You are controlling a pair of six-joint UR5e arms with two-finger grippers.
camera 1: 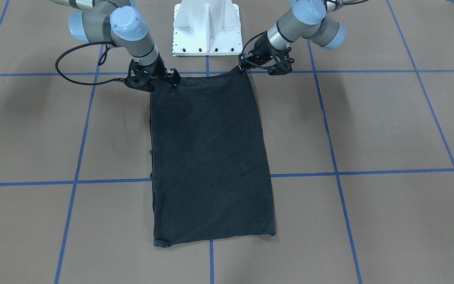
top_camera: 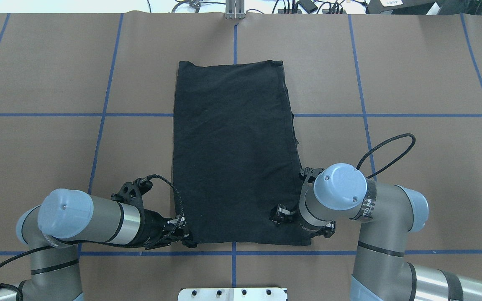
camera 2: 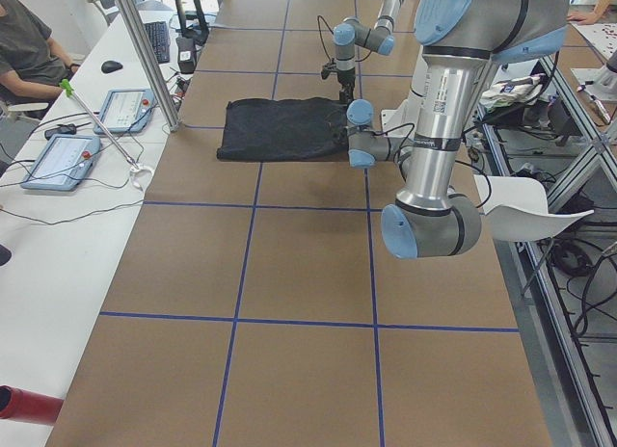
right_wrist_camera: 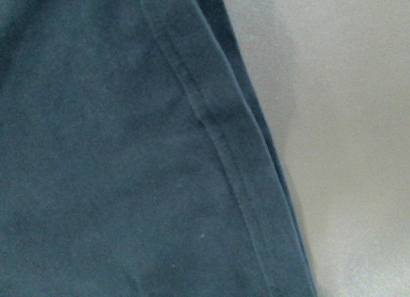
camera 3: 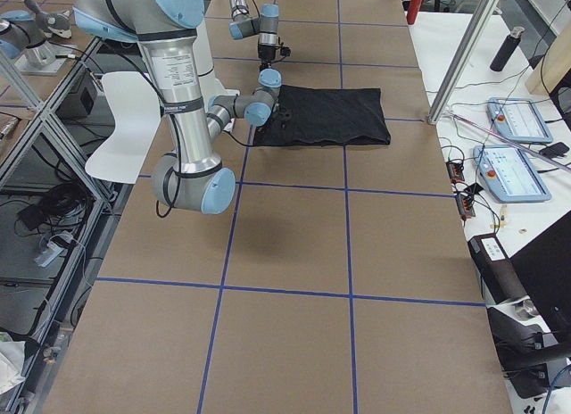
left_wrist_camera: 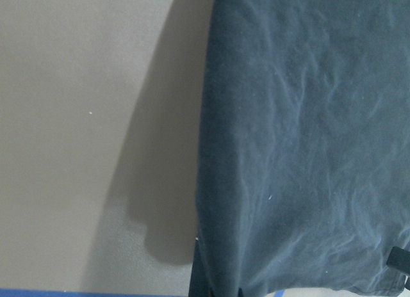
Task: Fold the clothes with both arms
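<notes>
Next, I close my open right gripper, as the black T-shirt's near corner lies flat under it, and pinch the hem (right_wrist_camera: 278, 268) there before lifting with both grippers.
The black T-shirt (top_camera: 234, 154) lies flat on the brown table as a long folded rectangle, with no print showing. It is also seen from across the table (camera 1: 209, 157). My left gripper (top_camera: 185, 232) is low at the shirt's near left corner. Its wrist view shows the cloth's (left_wrist_camera: 301, 150) edge drawn up to the fingertips, and it is closed on the cloth. My right gripper (top_camera: 282, 216) sits low over the shirt's near right corner (camera 1: 173, 81). Its wrist view shows the hem (right_wrist_camera: 211, 130) with bare table beside it, and it is open.
The white base block (camera 1: 206, 27) stands just in front of the shirt's near edge. Blue tape lines (top_camera: 98, 115) cross the brown table. Along the long side of the table a white bench holds tablets (camera 2: 58, 158), and a seated person (camera 2: 29, 42) is beside it.
</notes>
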